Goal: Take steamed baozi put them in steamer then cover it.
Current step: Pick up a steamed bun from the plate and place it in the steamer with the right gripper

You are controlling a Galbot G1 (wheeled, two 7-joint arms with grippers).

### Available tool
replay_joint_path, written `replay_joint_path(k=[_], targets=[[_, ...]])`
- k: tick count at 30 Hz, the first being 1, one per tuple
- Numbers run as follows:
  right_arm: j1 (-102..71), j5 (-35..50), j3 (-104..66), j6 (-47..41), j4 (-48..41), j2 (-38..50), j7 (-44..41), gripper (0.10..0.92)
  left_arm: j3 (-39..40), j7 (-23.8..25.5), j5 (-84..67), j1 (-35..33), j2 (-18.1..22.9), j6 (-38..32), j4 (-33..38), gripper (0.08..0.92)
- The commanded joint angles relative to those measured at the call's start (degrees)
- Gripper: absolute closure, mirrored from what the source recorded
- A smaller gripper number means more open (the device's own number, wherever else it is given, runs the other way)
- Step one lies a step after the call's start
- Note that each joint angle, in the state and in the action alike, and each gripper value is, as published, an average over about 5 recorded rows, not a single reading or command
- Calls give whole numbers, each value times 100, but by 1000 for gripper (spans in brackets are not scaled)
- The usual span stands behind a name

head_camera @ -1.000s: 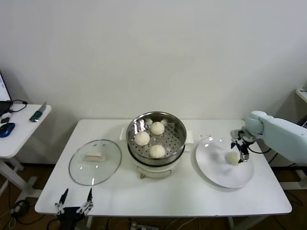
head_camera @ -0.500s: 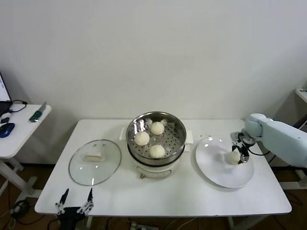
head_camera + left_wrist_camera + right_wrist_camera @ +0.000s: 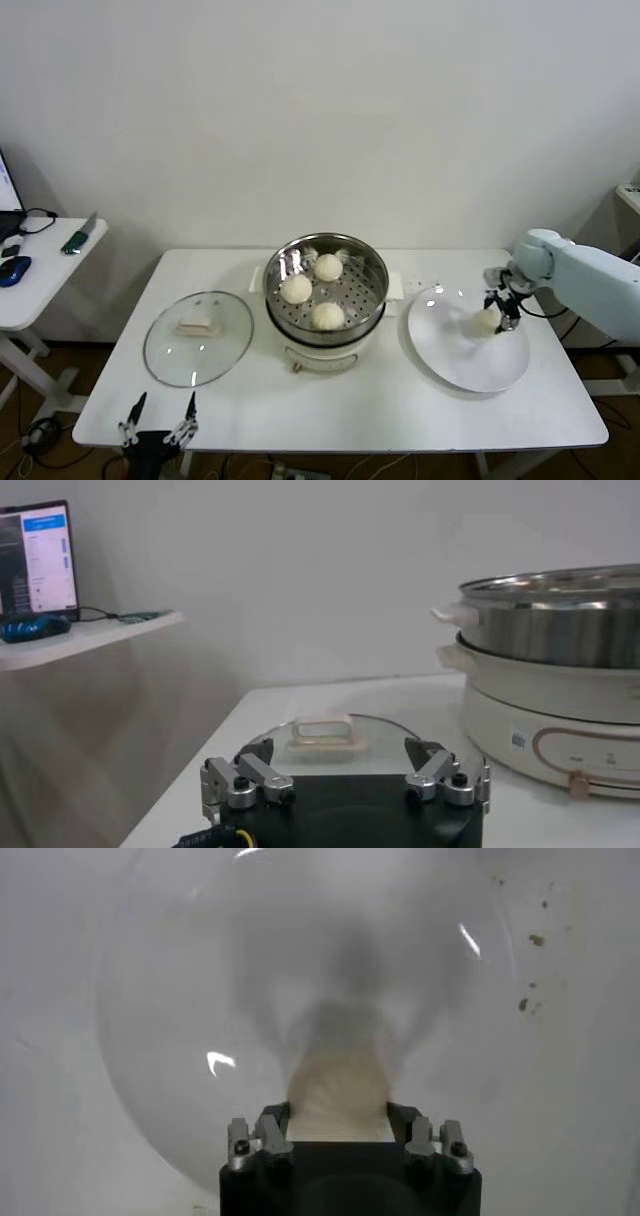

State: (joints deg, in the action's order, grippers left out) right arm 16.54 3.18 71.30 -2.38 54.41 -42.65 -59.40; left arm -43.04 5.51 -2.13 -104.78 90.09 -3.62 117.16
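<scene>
The robot's right gripper needs to release the baozi on the empty patch of the steamer's bottom nearest the white plate [image 3: 357,293].
The steel steamer [image 3: 373,266] stands mid-table on its white cooker base and holds three steamed baozi [image 3: 327,315]. A fourth baozi [image 3: 486,321] is over the white plate [image 3: 465,358] at the right, with my right gripper [image 3: 497,311] shut on it. In the right wrist view that baozi [image 3: 338,1093] fills the gap between the fingers of the right gripper [image 3: 338,1123], above the plate [image 3: 180,998]. The glass cover [image 3: 198,345] lies flat left of the steamer. My left gripper [image 3: 158,421] waits open at the table's front left edge, facing the cover [image 3: 327,732].
A side table [image 3: 40,275] with a mouse and small items stands at the far left. The wall is close behind the table. From the left wrist, the cooker base [image 3: 560,715] rises beside the cover.
My right gripper has shut on the baozi on the plate and lifted it slightly. The left arm, the cover and the steamer have not moved.
</scene>
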Motion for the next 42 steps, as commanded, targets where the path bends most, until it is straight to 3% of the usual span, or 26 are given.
replay_joint_path(k=[1, 9, 18, 30, 42], targets=[[1668, 861, 744, -33, 1128, 270, -39, 364, 12, 1, 9, 7, -3, 2, -10, 177], [3003, 1794, 1144, -216, 2018, 85, -86, 364, 16, 1, 8, 37, -10, -2, -29, 177], [3258, 2857, 1281, -772, 2584, -592, 141, 362, 36, -1, 0, 53, -7, -7, -9, 177], [2895, 2997, 1299, -1021, 2139, -1729, 354, 364, 1, -3, -25, 42, -7, -9, 64, 177], [2175, 2409, 1436, -1065, 1641, -2215, 453, 364, -31, -3, -46, 32, 0, -11, 102, 177]])
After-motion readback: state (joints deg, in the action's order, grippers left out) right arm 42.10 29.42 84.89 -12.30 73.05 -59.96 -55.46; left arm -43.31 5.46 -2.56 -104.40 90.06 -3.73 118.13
